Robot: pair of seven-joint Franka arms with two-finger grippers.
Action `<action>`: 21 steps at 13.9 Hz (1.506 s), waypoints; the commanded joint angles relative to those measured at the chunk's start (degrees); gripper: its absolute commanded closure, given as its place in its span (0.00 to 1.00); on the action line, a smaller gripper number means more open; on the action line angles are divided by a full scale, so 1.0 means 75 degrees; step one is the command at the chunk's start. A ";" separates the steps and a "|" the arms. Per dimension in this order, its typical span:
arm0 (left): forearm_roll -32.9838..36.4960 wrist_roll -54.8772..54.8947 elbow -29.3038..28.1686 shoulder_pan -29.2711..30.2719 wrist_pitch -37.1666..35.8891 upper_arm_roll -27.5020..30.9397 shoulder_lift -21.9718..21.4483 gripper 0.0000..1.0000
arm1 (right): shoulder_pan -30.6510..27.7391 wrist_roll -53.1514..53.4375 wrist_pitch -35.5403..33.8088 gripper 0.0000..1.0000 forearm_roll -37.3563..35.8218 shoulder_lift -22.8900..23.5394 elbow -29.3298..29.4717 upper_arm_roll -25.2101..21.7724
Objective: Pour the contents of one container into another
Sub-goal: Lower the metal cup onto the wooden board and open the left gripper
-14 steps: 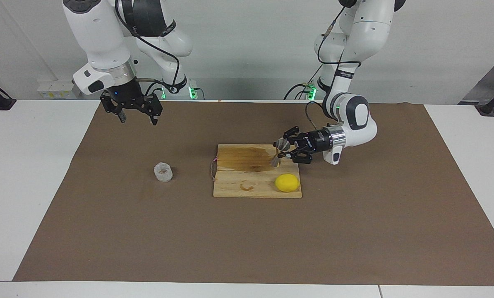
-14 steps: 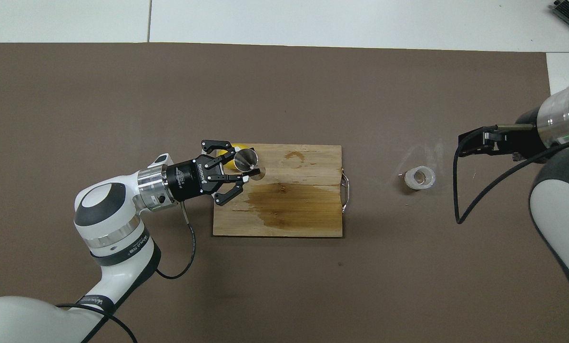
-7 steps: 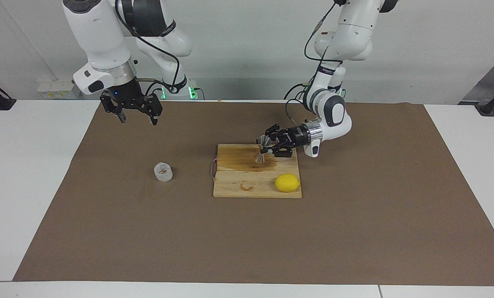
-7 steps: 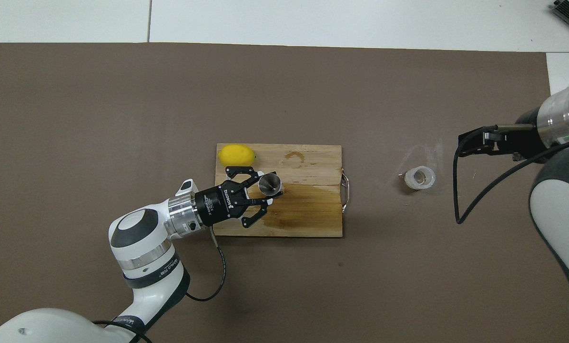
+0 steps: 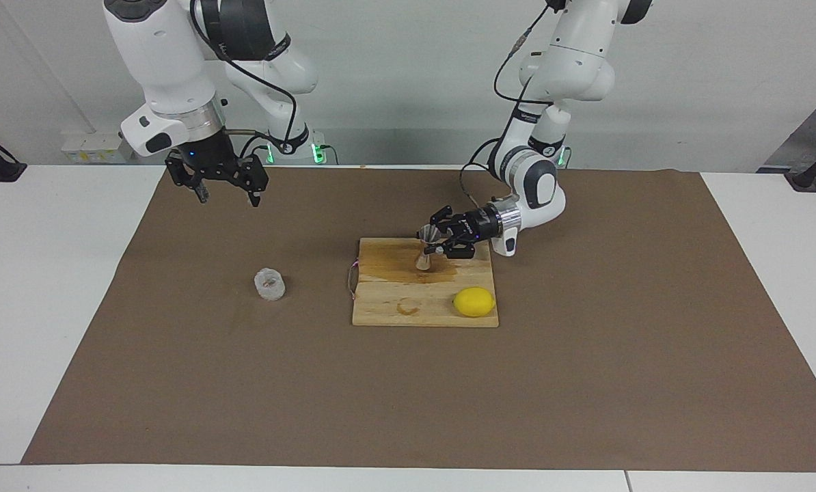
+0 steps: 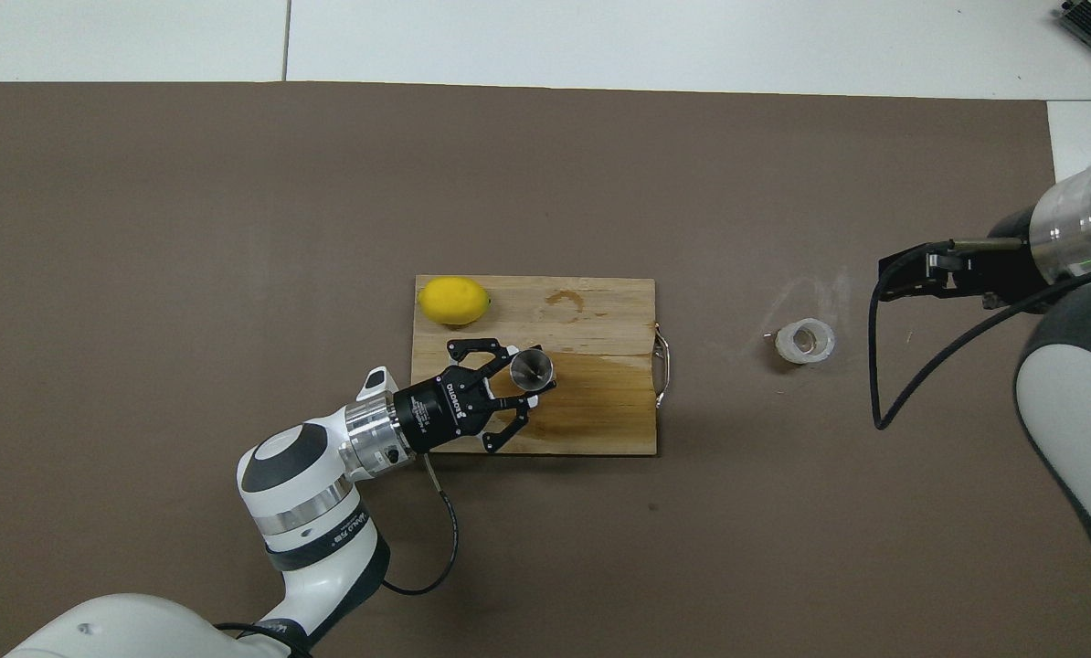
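Observation:
Next, my left gripper should lower the jigger and let go of it on the wooden board's dark wet stain (image 6: 549,382), roughly in line with the metal handle. The jigger is still held just above the board, so it's too early to let go.
The small silvery hourglass jigger (image 5: 426,250) (image 6: 532,367) stands upright over the wet patch of the wooden board (image 5: 408,313) (image 6: 605,306), its foot at or just above the wood. My left gripper (image 5: 437,246) (image 6: 524,377) is shut on the jigger's waist from the side, reaching in level from the left arm's end. The squat clear textured cup (image 5: 270,284) (image 6: 805,341) stands alone on the brown mat toward the right arm's end. My right gripper (image 5: 229,197) (image 6: 911,272) waits open and empty in the air, over the mat beside the cup.
A yellow lemon (image 5: 474,301) (image 6: 454,301) lies on the board's corner farthest from the robots, toward the left arm's end. A dark wet stain (image 5: 398,263) covers the board's half nearer the robots. A thin metal handle (image 6: 662,366) sticks out of the board toward the cup.
My left gripper carried the jigger from beside the lemon toward the board's middle and nearer the robots, turning it from tilted to upright. The right arm and cup stayed still.

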 commanded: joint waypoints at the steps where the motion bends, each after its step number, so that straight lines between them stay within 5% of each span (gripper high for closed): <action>1: -0.0280 0.0160 -0.0042 -0.0178 0.0090 0.0107 0.0006 1.00 | -0.0070 0.0016 -0.0056 0.00 0.0018 -0.0054 -0.0008 0.0040; 15: -0.0667 0.0371 0.0157 -0.0518 0.0547 0.0060 0.0275 0.96 | -0.0070 0.0016 -0.0056 0.00 0.0018 -0.0054 -0.0008 0.0040; 21: -0.0679 0.0406 0.0263 -0.0518 0.0722 0.0037 0.0357 0.75 | -0.0070 0.0016 -0.0056 0.00 0.0018 -0.0054 -0.0008 0.0040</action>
